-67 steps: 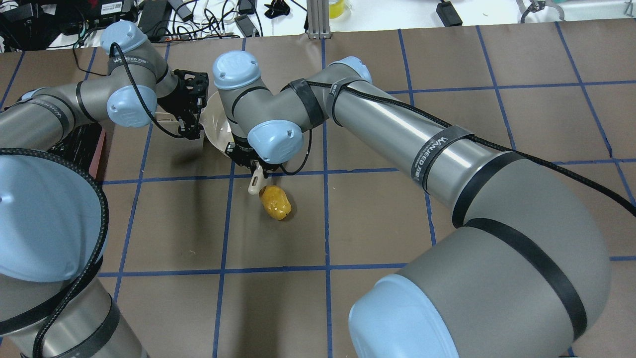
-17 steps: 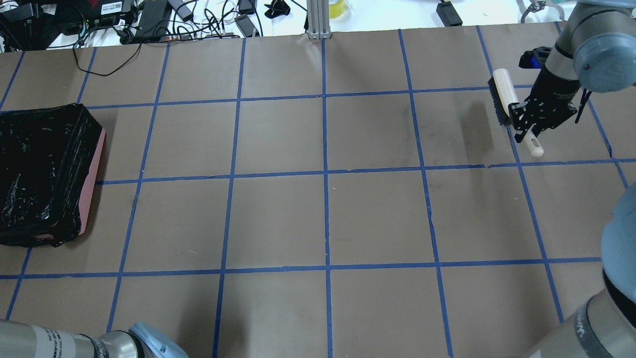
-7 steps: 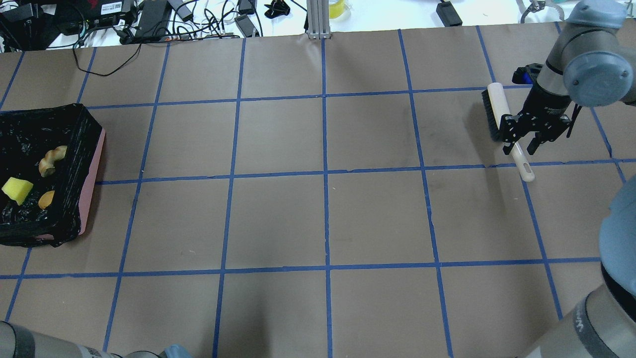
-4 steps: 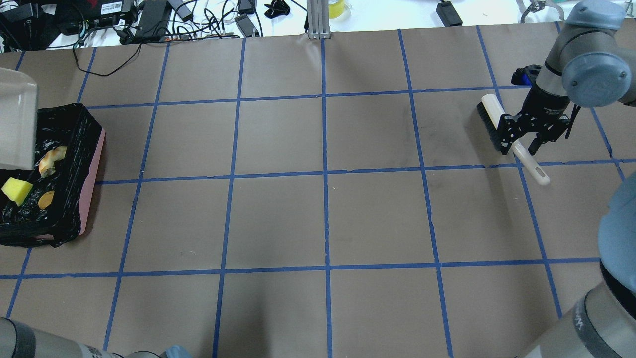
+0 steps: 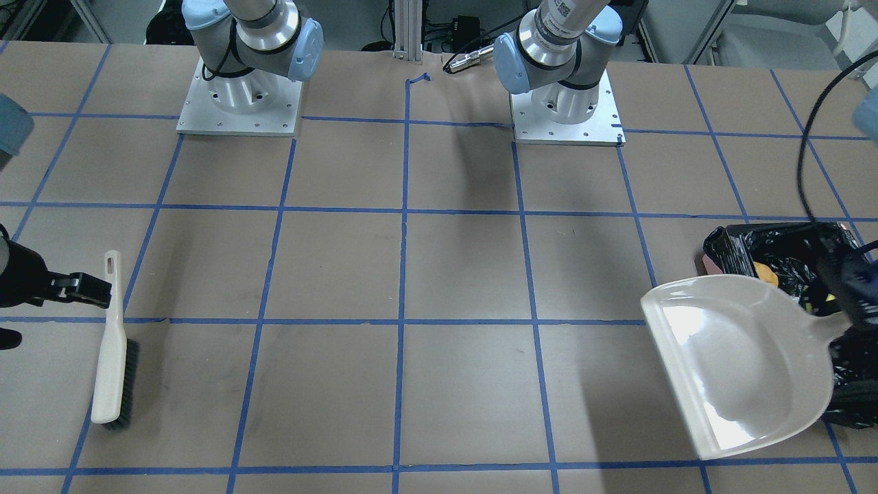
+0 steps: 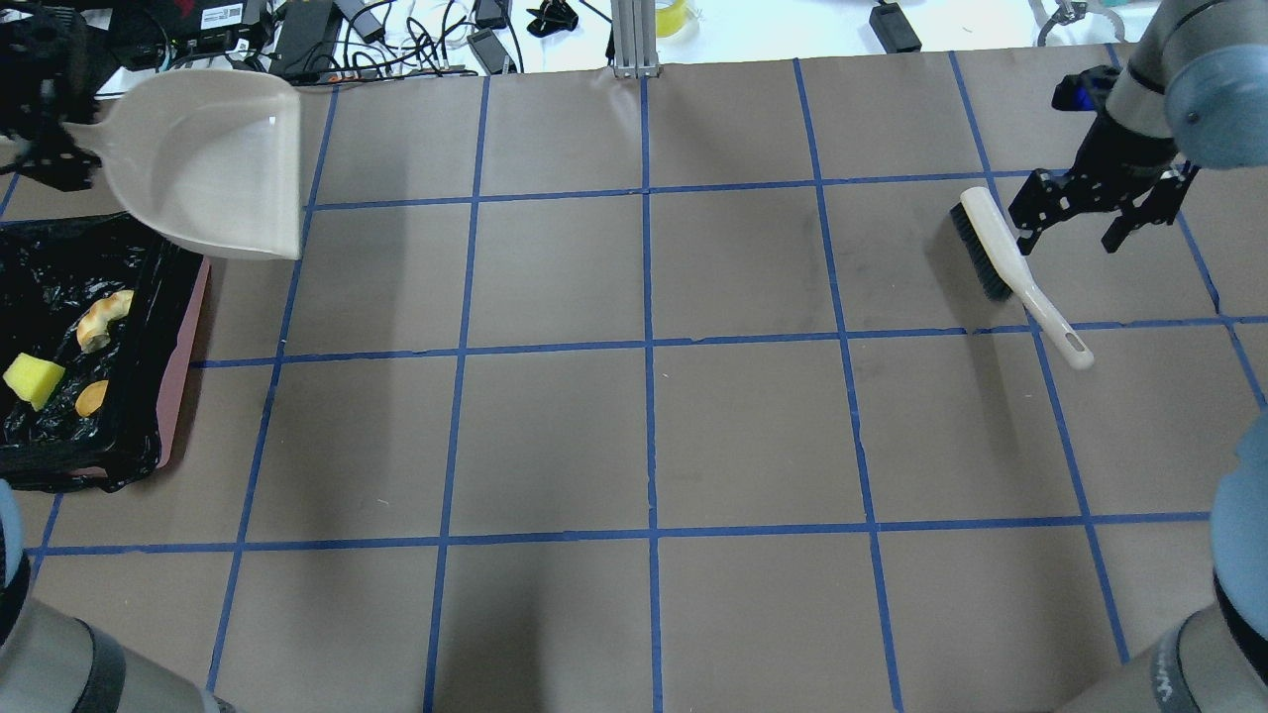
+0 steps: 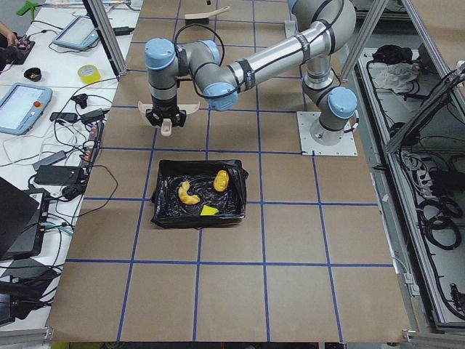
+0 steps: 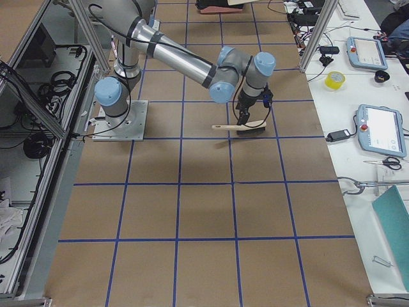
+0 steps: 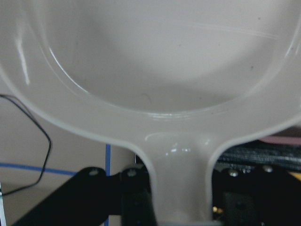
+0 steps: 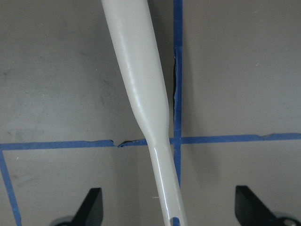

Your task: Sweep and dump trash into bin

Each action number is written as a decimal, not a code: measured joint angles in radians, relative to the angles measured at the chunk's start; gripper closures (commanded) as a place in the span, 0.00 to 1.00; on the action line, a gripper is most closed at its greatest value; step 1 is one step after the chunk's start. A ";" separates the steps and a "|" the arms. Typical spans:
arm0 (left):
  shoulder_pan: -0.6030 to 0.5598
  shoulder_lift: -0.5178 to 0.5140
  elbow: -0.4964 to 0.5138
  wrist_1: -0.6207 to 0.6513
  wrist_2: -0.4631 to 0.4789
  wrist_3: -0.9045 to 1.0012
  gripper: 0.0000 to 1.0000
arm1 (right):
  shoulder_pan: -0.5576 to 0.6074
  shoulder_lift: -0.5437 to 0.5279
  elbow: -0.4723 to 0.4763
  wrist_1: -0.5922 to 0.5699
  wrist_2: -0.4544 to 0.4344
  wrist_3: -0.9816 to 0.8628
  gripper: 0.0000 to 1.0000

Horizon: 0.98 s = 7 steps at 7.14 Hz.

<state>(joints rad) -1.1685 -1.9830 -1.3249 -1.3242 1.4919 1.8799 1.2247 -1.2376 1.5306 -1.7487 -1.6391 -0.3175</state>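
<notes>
Next, I release the cream dustpan from my left gripper on a blue tape line (image 5: 547, 411) between the brush and the bin, closer to the bin.
The bin (image 6: 183, 327), a pink tray lined with black plastic, sits at the table's left edge. In it lie the cream crescent (image 6: 104, 317), the yellow-green wedge (image 6: 32, 379) and the golden lump (image 6: 91, 398); they also show in the exterior left view (image 7: 200, 193). My left gripper (image 6: 71, 158) is shut on the handle of the cream dustpan (image 6: 213, 158), held empty above the table just beyond the bin. My right gripper (image 6: 1072, 226) is open above the brush (image 6: 1010, 262), which lies on the table; its handle (image 10: 141, 94) runs between the spread fingers (image 10: 91, 202).
Cables, adapters and a roll of tape (image 6: 674, 15) lie on the white bench beyond the table's far edge. Both arm bases (image 5: 240, 103) stand at the robot's side of the table. Blue tape lines grid the brown tabletop (image 6: 644, 396).
The left gripper has carried the dustpan from over the bin to the far side, now level and fully in view. The right gripper has lifted off the brush, which lies on the table.
</notes>
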 measured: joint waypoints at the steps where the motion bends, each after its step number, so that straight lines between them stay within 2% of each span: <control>1: -0.071 -0.040 -0.002 0.006 -0.024 -0.085 1.00 | 0.011 -0.055 -0.049 0.059 0.000 0.000 0.00; 3: -0.150 -0.135 -0.006 0.068 -0.057 -0.171 1.00 | 0.103 -0.146 -0.111 0.137 0.002 0.023 0.00; 5: -0.198 -0.212 -0.015 0.166 -0.068 -0.193 1.00 | 0.224 -0.199 -0.123 0.157 -0.003 0.055 0.00; 7: -0.225 -0.229 -0.073 0.261 -0.069 -0.181 1.00 | 0.262 -0.237 -0.118 0.173 0.000 0.099 0.00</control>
<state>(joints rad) -1.3933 -2.2124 -1.3978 -1.0630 1.4229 1.6987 1.4865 -1.4742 1.4125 -1.5753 -1.6388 -0.2185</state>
